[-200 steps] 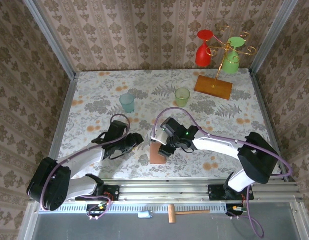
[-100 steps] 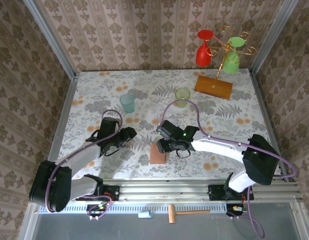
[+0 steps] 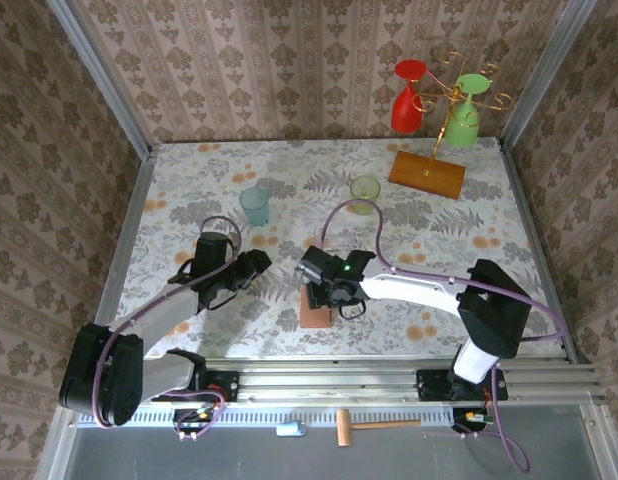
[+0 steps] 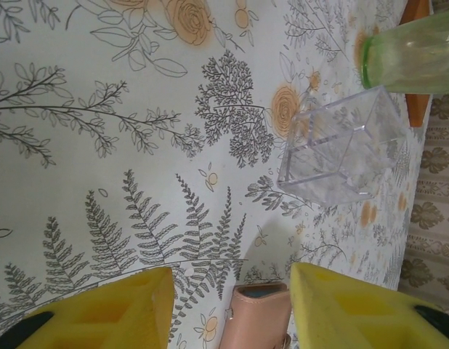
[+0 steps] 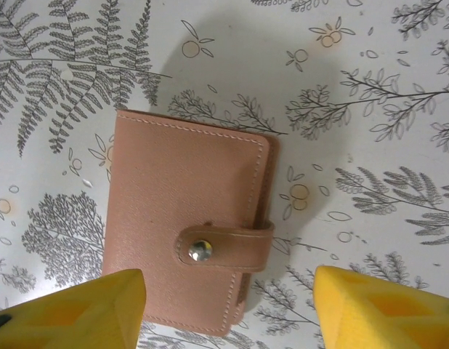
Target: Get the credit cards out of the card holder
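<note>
The snapped strap holds the card holder shut; my right gripper should pinch the strap's bend at the card holder's edge (image 5: 264, 247), pulling it loose before lifting the cover.
The salmon-pink card holder (image 5: 187, 233) lies flat on the flowered table, folded shut, with its strap snapped over the edge. The credit cards are hidden inside it. My right gripper (image 5: 228, 313) hovers just above it, open, one yellow finger over the holder's near left corner and the other over bare table to its right. From above, the right gripper (image 3: 317, 290) covers the upper part of the card holder (image 3: 311, 312). My left gripper (image 3: 261, 264) hangs open a little to the left, touching nothing. In its own view, the left gripper (image 4: 232, 305) frames the holder's end (image 4: 257, 320).
A clear plastic tray (image 4: 341, 149) stands beyond the holder, with a green cup (image 3: 365, 192) behind it. Back left is a blue cup (image 3: 255, 205). An orange stand base (image 3: 427, 174) with hanging red and green glasses fills the back right corner.
My right gripper has shifted left over the card holder and spread its fingers wider. The left gripper has drawn back, left and away from the holder.
</note>
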You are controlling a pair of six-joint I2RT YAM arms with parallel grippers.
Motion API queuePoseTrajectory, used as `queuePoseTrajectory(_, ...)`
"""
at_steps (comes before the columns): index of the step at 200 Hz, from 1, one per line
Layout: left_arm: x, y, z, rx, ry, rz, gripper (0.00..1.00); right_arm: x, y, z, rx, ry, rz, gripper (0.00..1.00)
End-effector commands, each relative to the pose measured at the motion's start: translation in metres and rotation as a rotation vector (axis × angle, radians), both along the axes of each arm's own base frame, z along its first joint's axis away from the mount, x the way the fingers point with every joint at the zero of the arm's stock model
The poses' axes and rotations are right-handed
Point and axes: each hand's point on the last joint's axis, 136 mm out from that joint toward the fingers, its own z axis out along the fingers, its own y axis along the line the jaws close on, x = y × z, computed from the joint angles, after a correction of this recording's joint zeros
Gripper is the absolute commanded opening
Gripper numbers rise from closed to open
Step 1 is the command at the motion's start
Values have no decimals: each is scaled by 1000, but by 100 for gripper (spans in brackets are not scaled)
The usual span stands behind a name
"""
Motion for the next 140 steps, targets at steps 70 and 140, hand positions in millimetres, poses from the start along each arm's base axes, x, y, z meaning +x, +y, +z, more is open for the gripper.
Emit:
queuePoseTrajectory(70,-2,-3,-8,-30,11,-13,47,7,-3,-22,-109,10,-126,67)
queuePoseTrajectory(140,-4,-3,-10,-34,20,-11,47,4,-11,-34,-148,27,-140,62)
